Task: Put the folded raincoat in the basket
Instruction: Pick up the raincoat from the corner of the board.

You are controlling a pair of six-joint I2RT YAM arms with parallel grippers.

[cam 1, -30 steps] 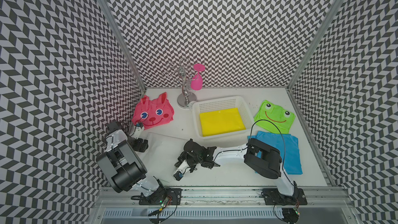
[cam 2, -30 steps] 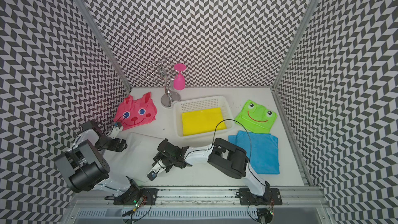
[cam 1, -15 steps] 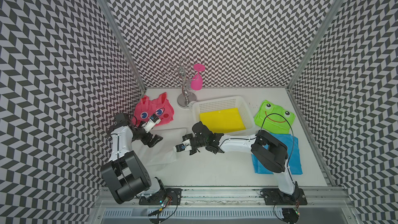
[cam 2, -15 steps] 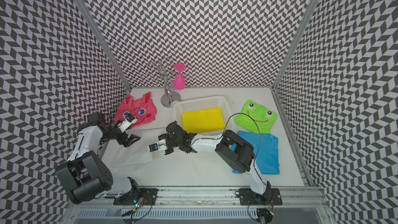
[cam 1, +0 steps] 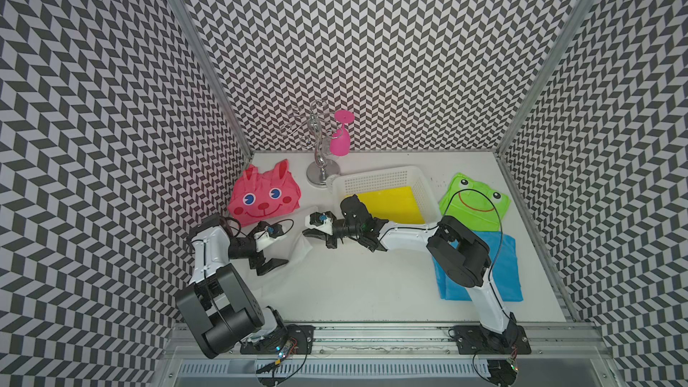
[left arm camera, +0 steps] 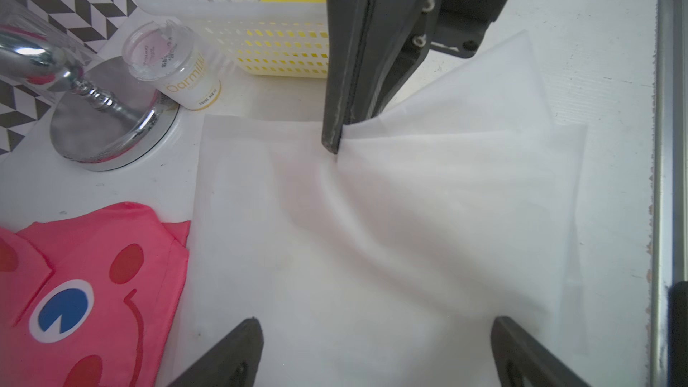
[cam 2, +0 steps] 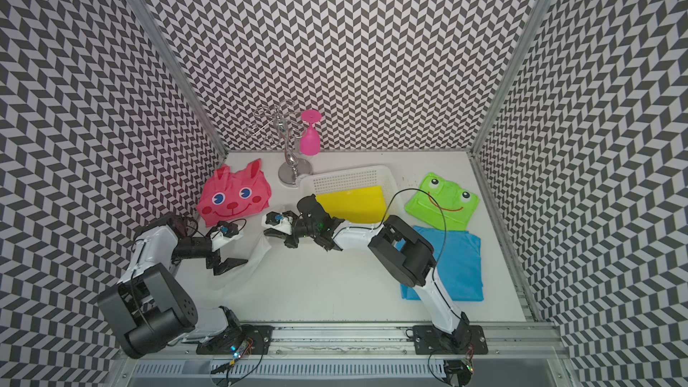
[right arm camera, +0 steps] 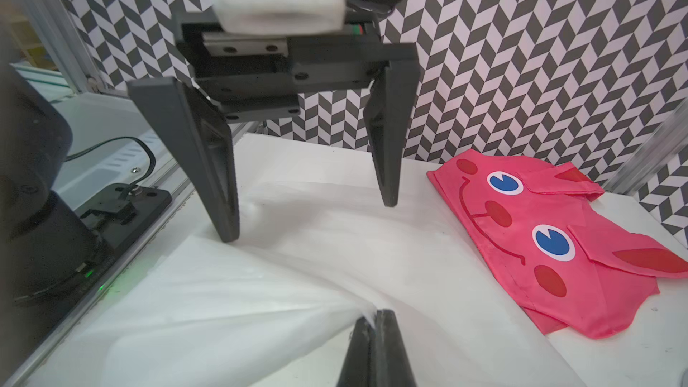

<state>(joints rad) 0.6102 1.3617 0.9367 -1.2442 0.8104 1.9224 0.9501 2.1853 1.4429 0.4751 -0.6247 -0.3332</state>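
Next, I pinch the raised fold (left arm camera: 379,326) with my left gripper and lift it before my right gripper regrasps, as my right gripper holds only one spot along the edge of the white raincoat.
A white, thin folded raincoat (cam 1: 298,251) (cam 2: 257,255) lies on the table at the left of centre. One corner of it is lifted. My right gripper (cam 1: 312,234) (cam 2: 273,233) (right arm camera: 374,320) is shut on the raincoat's edge, between two corners, and the cloth (right arm camera: 223,310) fans out from its tips. My left gripper (cam 1: 273,256) (cam 2: 232,258) (left arm camera: 376,325) (right arm camera: 309,219) stands open just above the same raincoat (left arm camera: 391,236), with nothing between its fingers. The white lattice basket (cam 1: 376,174) (cam 2: 350,173) (left arm camera: 231,9) stands just behind my right gripper. A yellow folded raincoat (cam 1: 394,202) lies inside it.
A pink rabbit raincoat (cam 1: 264,199) lies at the back left. A green frog raincoat (cam 1: 474,202) and a blue one (cam 1: 499,269) lie at the right. A chrome stand (cam 1: 322,169) with a pink glass (cam 1: 340,143) and a small white cup (left arm camera: 178,68) stand beside the basket.
My right gripper has moved from the table's front toward the basket, pulling the white raincoat's edge along. My left arm has swung inward over the raincoat and its gripper has opened a little more.
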